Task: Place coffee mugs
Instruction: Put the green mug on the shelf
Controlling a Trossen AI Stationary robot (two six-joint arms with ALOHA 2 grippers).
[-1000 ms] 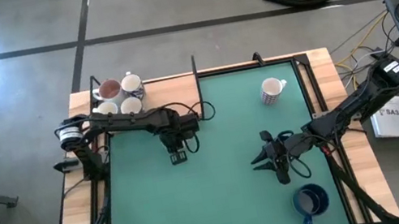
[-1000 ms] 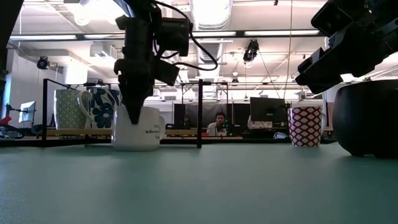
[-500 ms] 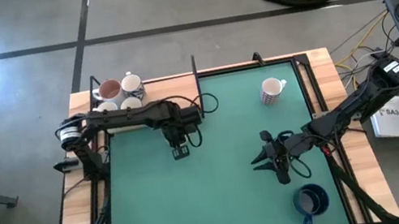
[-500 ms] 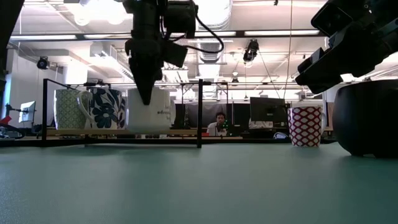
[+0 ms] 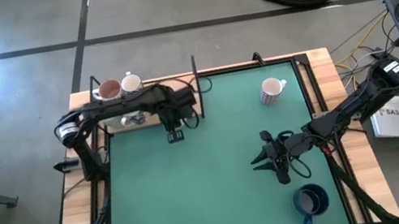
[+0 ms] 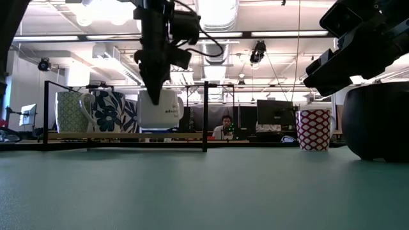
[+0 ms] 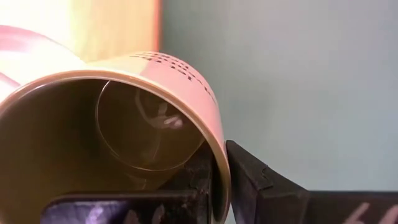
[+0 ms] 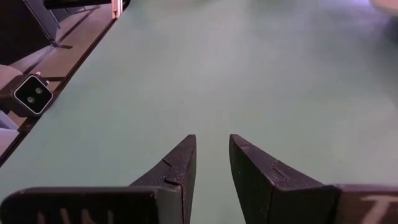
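Note:
My left gripper will let go of the white mug on the wooden strip [image 5: 166, 93] that lies between the standing mugs and the black post.
A white mug [image 6: 161, 110] with dark lettering hangs above the table's far left part, and my left gripper [image 6: 153, 94] is shut on it; in the high view my left gripper [image 5: 174, 131] covers it. Beside it, several mugs [image 5: 119, 86] stand on the wooden strip at the far left; the low view shows a cream one [image 6: 67, 112] and a blue flowered one [image 6: 105, 110]. A red-patterned mug [image 5: 270, 89] stands at the far right. A dark blue mug [image 5: 311, 201] stands near the front right. My right gripper [image 8: 211, 158] hovers open over bare mat. My left gripper holds the white mug by its rim [image 7: 219, 163], with one finger inside the mug and one [image 7: 249, 171] outside against the wall. The fingers come from above, pointing down. The mug hangs about upright, mouth up, lifted clear of the table.
A black metal frame borders the mat, with an upright post [image 6: 206, 115] at the far edge next to the held mug. The wide green mat [image 5: 220, 182] lies between the arms. The right arm [image 5: 347, 110] reaches in from the right edge.
My left gripper has risen and gone toward the table's far edge, staying shut on the white mug. The mug stood on the mat a second ago and now hangs clear of it, closer to the mugs at the far left.

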